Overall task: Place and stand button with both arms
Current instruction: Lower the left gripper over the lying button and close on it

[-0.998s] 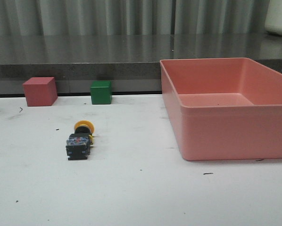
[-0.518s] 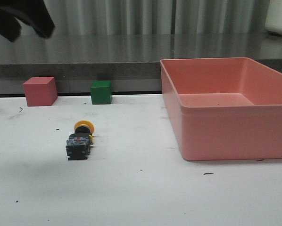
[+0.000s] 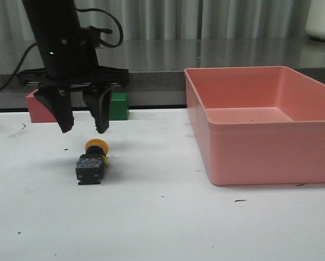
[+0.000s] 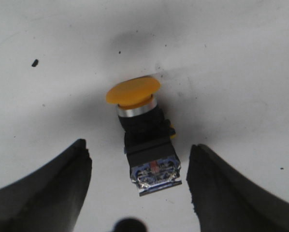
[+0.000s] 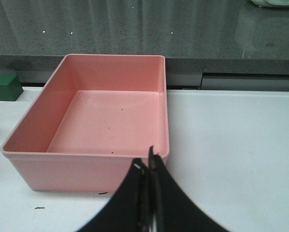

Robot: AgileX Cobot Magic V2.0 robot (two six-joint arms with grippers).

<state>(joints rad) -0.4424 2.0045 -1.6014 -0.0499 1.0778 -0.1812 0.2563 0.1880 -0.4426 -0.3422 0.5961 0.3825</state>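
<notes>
The button lies on its side with its base toward the robot's wrist, so next the left gripper grips it near the yellow cap (image 4: 140,116), lifts it and tips it base-down.
The button (image 3: 92,160) lies on its side on the white table, yellow cap pointing away from me, blocky dark body toward me. My left gripper (image 3: 83,129) hangs open just above and behind it, fingers pointing down. In the left wrist view the button (image 4: 144,135) shows between the two spread fingers (image 4: 52,188), untouched, its bluish base toward the wrist. My right gripper (image 5: 148,166) is shut with nothing in it, seen only in the right wrist view, hovering near the pink bin's corner.
A large pink bin (image 3: 260,157) stands on the right half of the table, the same bin (image 5: 86,171) below the right gripper. A pink cube (image 3: 37,109) and a green cube (image 3: 118,109) sit at the back, partly behind the left arm.
The left arm has come down from the upper left corner of the front view to hover over the button. The button has not moved.
</notes>
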